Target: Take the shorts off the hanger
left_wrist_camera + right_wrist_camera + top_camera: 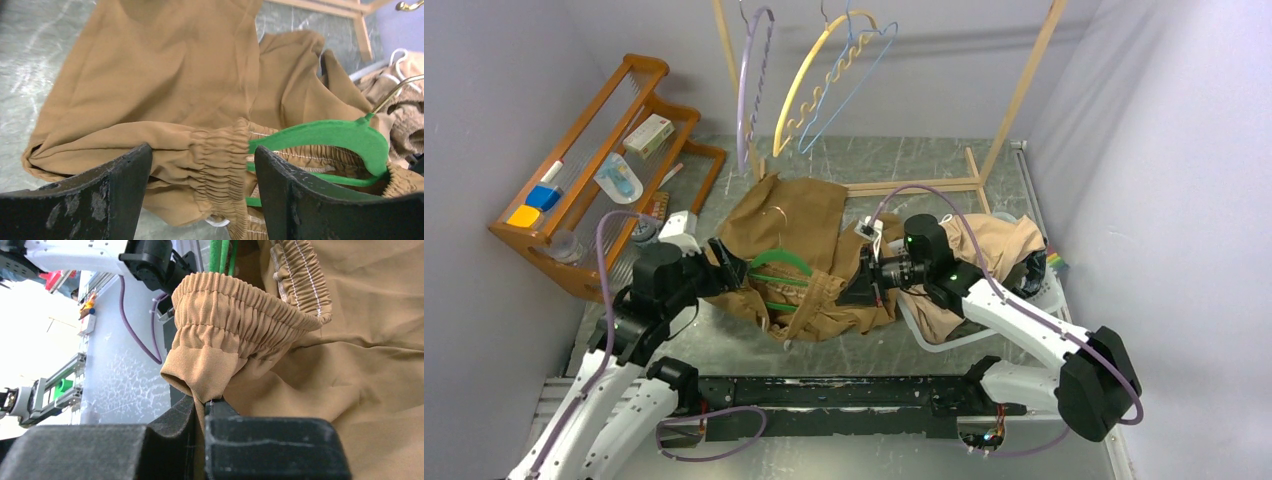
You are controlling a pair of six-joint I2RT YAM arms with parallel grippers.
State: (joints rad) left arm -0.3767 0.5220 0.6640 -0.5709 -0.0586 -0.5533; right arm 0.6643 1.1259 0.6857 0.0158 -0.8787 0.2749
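Note:
The end of the green hanger is inside the gathered waistband of the shorts, so I should pinch the waistband (221,145) beside it with my left gripper and stretch the waistband past the end of the hanger.
Tan-brown shorts (799,225) lie spread on the table with a green hanger (782,268) still inside their elastic waistband. My left gripper (732,268) is at the waistband's left end. In the left wrist view this gripper (202,172) is open, its fingers (107,195) standing either side of the gathered waistband (220,155), with the hanger (325,137) just right of it. My right gripper (866,282) is at the waistband's right end. In the right wrist view this gripper (202,407) is shut on a fold of the shorts (210,365) below the hanger (220,255).
A light beige garment (1004,240) lies in a white basket (954,342) at the right. A wooden rail frame (1016,105) at the back carries empty purple (752,85), yellow (804,90) and blue (856,90) hangers. A wooden rack (589,175) with small items stands at the left.

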